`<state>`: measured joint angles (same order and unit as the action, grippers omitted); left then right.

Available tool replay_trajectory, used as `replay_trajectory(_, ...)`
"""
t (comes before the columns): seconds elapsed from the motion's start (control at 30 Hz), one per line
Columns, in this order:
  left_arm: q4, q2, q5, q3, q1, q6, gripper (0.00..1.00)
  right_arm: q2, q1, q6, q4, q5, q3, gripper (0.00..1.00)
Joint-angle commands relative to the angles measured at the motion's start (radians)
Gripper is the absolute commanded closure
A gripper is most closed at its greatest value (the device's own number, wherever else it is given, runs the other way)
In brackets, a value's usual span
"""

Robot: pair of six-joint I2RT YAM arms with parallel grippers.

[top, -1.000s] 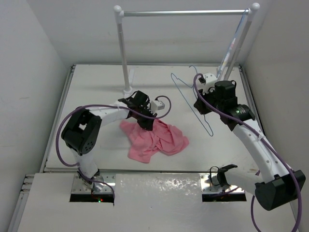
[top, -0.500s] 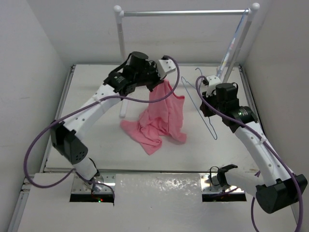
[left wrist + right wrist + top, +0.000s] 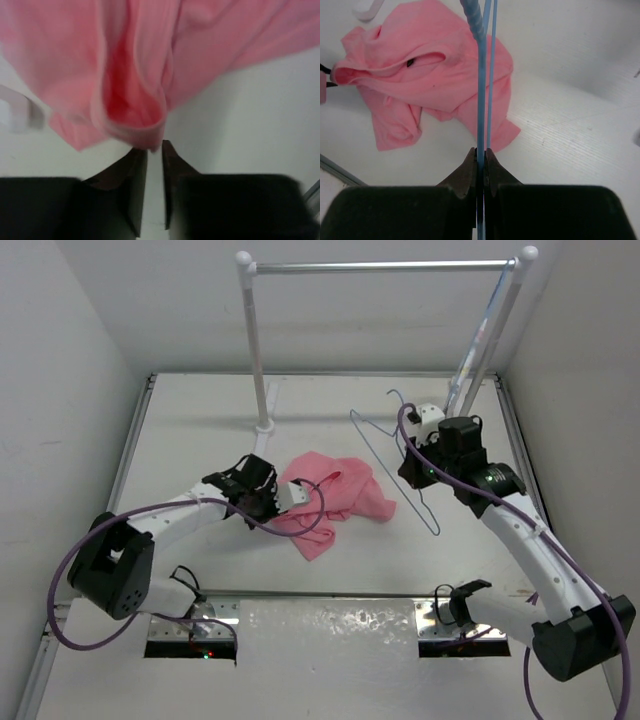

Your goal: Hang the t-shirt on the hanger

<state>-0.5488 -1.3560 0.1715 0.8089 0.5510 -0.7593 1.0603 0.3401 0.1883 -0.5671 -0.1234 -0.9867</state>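
I am pinching a fold with my left gripper away from the t-shirt's flat neck opening, so I need to take the collar (image 3: pixel 400 64) near the black tag with it and lift it open.
The salmon-pink t-shirt (image 3: pixel 340 492) lies crumpled on the white table at the centre. It also shows in the left wrist view (image 3: pixel 140 70) and the right wrist view (image 3: pixel 430 75). My left gripper (image 3: pixel 284 498) is low at the shirt's left edge. Its jaws are nearly closed, pinching a folded hem at their tips (image 3: pixel 154 149). My right gripper (image 3: pixel 414 466) is shut on the pale-blue wire hanger (image 3: pixel 392 452) and holds it tilted above the table, right of the shirt. In the right wrist view the wire (image 3: pixel 481 75) runs up from the closed jaws (image 3: pixel 481 153) across the shirt.
A white clothes rack stands at the back, with a left pole (image 3: pixel 257 340), a top bar (image 3: pixel 385 266) and a right pole (image 3: pixel 492 330). A second thin hanger with a whitish strip (image 3: pixel 478 338) leans by the right pole. Walls close in on both sides.
My left arm has come down from high near the rack to the table, bringing the shirt down with it into a heap. The right gripper and hanger shifted slightly left.
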Motion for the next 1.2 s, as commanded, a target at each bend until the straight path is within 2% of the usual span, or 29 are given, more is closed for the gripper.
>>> replay_trajectory(0.0,0.001,0.035,-0.029,-0.014,-0.040,-0.021,0.80,0.024,0.028,0.019,0.055,-0.038,0.022,1.00)
replay_trajectory(0.03,-0.040,0.038,-0.018,-0.017,-0.039,-0.052,0.67,0.032,0.033,0.020,0.059,-0.039,0.029,1.00)
replay_trajectory(0.1,-0.069,0.052,-0.007,0.002,-0.040,-0.064,0.56,0.032,0.034,0.019,0.081,-0.038,0.043,1.00)
replay_trajectory(0.2,-0.071,0.063,0.019,0.085,-0.042,-0.014,0.55,0.030,0.033,0.014,0.081,-0.035,0.046,1.00)
replay_trajectory(0.33,0.016,0.063,0.094,0.179,-0.045,0.179,0.55,0.014,0.034,0.011,0.073,-0.033,0.060,1.00)
replay_trajectory(0.43,-0.005,0.015,0.181,0.223,-0.030,0.201,0.51,0.004,0.034,0.005,0.070,-0.013,0.079,1.00)
replay_trajectory(0.57,-0.057,-0.147,0.093,0.286,0.030,0.213,0.50,0.021,0.033,-0.007,0.015,-0.005,0.059,1.00)
replay_trajectory(0.67,-0.057,-0.215,0.002,0.294,0.029,0.241,0.57,0.015,0.033,0.000,0.003,-0.036,0.054,1.00)
replay_trajectory(0.7,-0.056,-0.222,-0.038,0.294,0.029,0.239,0.64,0.000,0.034,0.006,-0.007,-0.044,0.056,1.00)
replay_trajectory(0.87,-0.063,-0.209,-0.030,0.297,0.027,0.238,0.74,-0.051,0.036,0.007,-0.046,-0.067,0.056,1.00)
replay_trajectory(0.93,-0.068,-0.207,-0.044,0.303,0.027,0.245,0.84,-0.063,0.037,0.004,-0.063,-0.081,0.046,1.00)
replay_trajectory(1.0,-0.048,-0.201,-0.104,0.306,0.026,0.264,1.00,-0.071,0.048,-0.018,-0.097,-0.131,0.039,1.00)
replay_trajectory(1.07,-0.022,-0.183,-0.163,0.299,0.026,0.275,1.00,-0.071,0.065,-0.047,-0.163,-0.183,0.025,1.00)
replay_trajectory(1.17,0.024,-0.186,-0.213,0.332,0.018,0.302,1.00,-0.071,0.115,-0.116,-0.269,-0.145,0.003,1.00)
